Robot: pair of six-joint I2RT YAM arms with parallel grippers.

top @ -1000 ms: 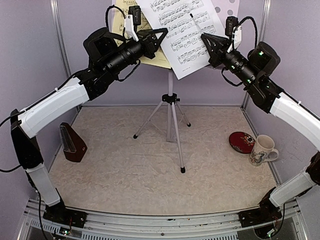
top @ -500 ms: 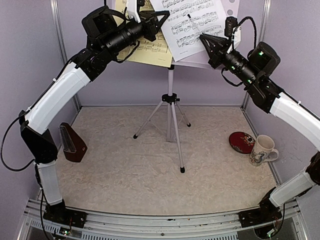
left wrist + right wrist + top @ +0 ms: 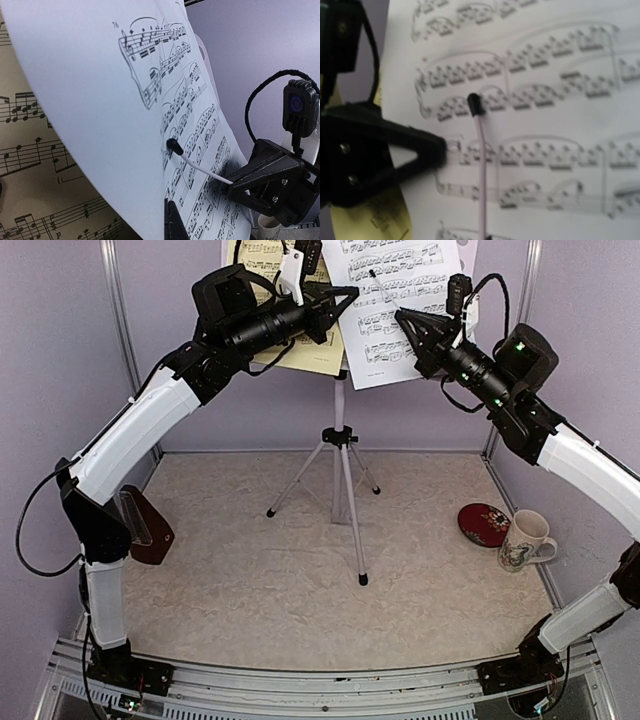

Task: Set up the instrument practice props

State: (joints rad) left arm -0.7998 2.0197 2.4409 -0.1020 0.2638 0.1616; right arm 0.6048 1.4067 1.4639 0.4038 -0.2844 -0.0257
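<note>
The white sheet is slanted on the stand, so the robot's left gripper needs to regrip the sheet's edge while the right gripper takes its opposite edge (image 3: pixel 231 135), and both should straighten it.
The white music stand (image 3: pixel 341 430) rises mid-table on its tripod. Its desk holds a yellow sheet (image 3: pixel 305 348) and, to the right, a white sheet (image 3: pixel 405 290). High up, my left gripper (image 3: pixel 350 293) is shut on the white sheet's (image 3: pixel 100 110) left edge, one dark finger (image 3: pixel 176 220) against the paper. From the right, my right gripper (image 3: pixel 401 316) is shut on the stand's thin white page-holder wire (image 3: pixel 481 150), whose black tip (image 3: pixel 174 146) lies over the notes. The brown metronome (image 3: pixel 148 525) stands at the table's left edge.
A red round dish (image 3: pixel 484 524) and a floral white mug (image 3: pixel 525 538) sit by the right wall. The tripod legs (image 3: pixel 353 510) spread over the mat's middle. Metal frame posts (image 3: pixel 120 330) flank the back corners.
My left arm has risen and swung right, carrying the white sheet up and more upright against the desk. The right arm has hardly moved and keeps hold of the wire.
</note>
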